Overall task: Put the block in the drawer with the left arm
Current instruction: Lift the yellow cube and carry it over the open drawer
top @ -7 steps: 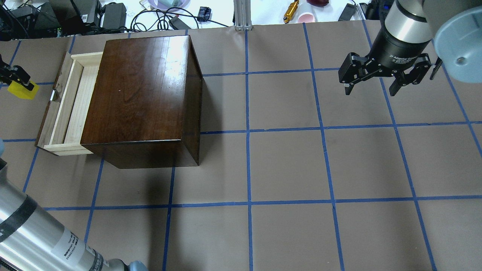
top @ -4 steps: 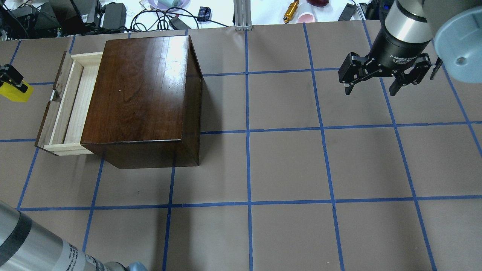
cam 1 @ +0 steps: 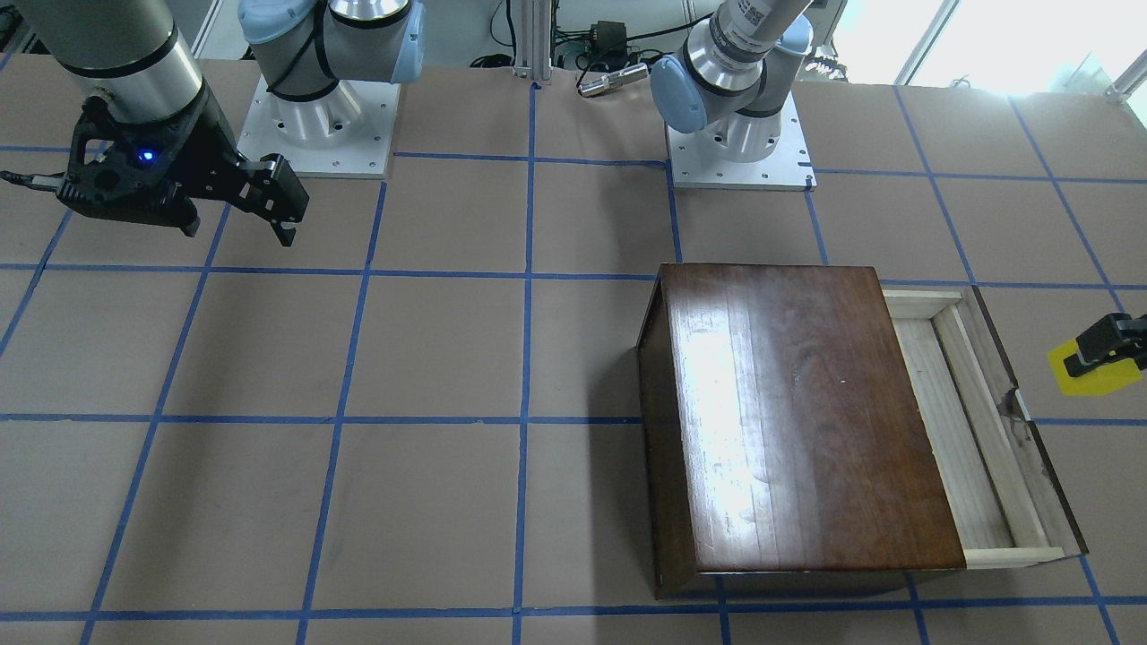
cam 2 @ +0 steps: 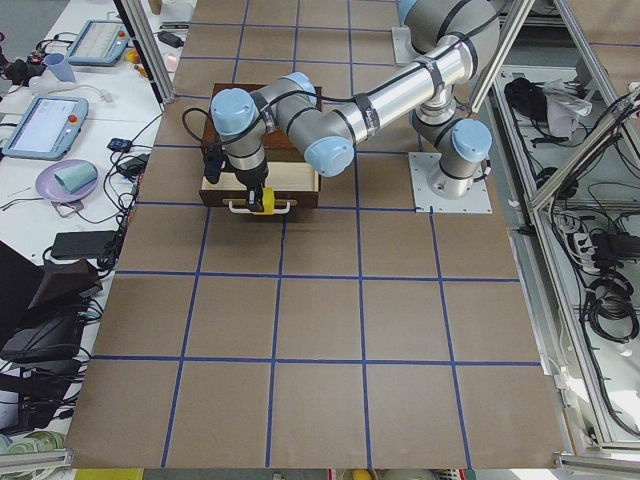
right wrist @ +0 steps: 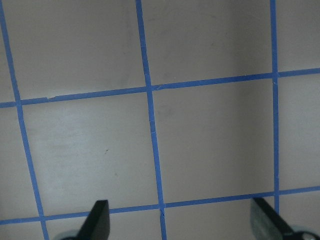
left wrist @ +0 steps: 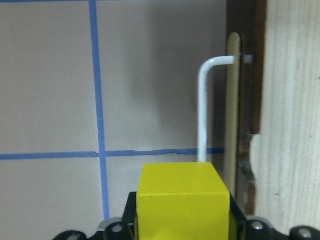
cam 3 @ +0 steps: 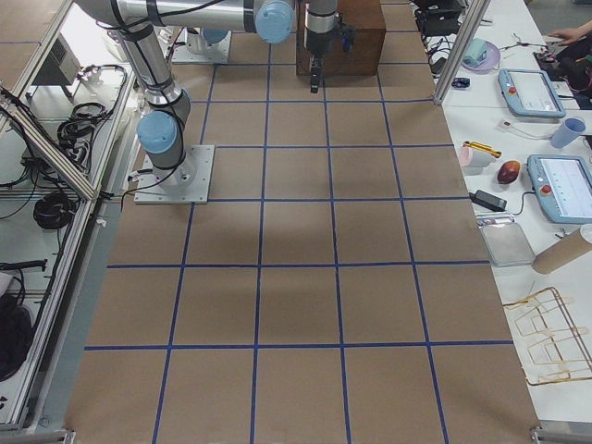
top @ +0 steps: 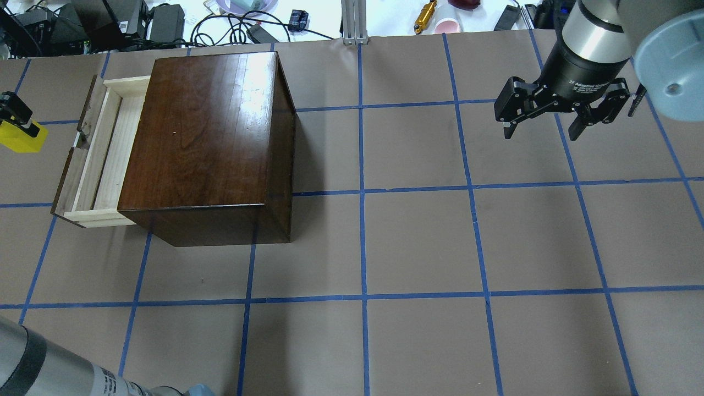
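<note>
The robot's left gripper needs to release the yellow block on the middle of the drawer's pale bottom (cam 1: 952, 429), next to the dark-brown box.
The yellow block (top: 22, 141) is held in my left gripper (top: 17, 131), which is shut on it above the table, just left of the open drawer (top: 118, 143). In the front-facing view the block (cam 1: 1095, 376) hangs right of the drawer (cam 1: 950, 421). In the left wrist view the block (left wrist: 182, 200) sits between the jaws, with the drawer's white handle (left wrist: 202, 110) and pale wood (left wrist: 295, 125) ahead to the right. The drawer is pulled out of the dark-brown box (top: 203, 132). My right gripper (top: 542, 129) is open and empty, far to the right.
Cables and power bricks (top: 165, 22) lie beyond the table's far edge. Both robot bases (cam 1: 739, 143) stand at the robot's side of the table. The brown table (top: 418, 247) carries a grid of blue tape.
My left gripper has moved up with the block, and the left arm's link has dropped lower in the top view. The right arm has not moved.
</note>
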You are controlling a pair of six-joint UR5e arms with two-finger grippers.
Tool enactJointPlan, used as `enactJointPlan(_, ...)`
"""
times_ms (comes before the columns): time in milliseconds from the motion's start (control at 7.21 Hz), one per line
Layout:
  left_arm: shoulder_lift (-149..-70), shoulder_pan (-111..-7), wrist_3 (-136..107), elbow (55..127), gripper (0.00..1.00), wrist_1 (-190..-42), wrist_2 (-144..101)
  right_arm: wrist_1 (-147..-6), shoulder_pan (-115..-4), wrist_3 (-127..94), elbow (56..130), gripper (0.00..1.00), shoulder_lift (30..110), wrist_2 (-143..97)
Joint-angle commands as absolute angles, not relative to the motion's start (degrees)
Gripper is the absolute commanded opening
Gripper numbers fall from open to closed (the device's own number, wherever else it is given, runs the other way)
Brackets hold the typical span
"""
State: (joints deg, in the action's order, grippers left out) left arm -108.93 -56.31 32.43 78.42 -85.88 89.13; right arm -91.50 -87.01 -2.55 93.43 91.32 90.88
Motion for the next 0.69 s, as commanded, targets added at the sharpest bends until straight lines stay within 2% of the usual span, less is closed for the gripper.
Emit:
enactJointPlan(0,-105.7,-60.2,24.0,81.0,0.27,-87.2,89.1,-91.5,-87.0,-2.5,93.4,1.0,91.3,90.9)
enactJointPlan(554,-104.5,-66.4,19.6,84.0,0.27,-86.5,88.9,-91.5,-87.0,-2.5,93.4,1.0,91.3,90.9)
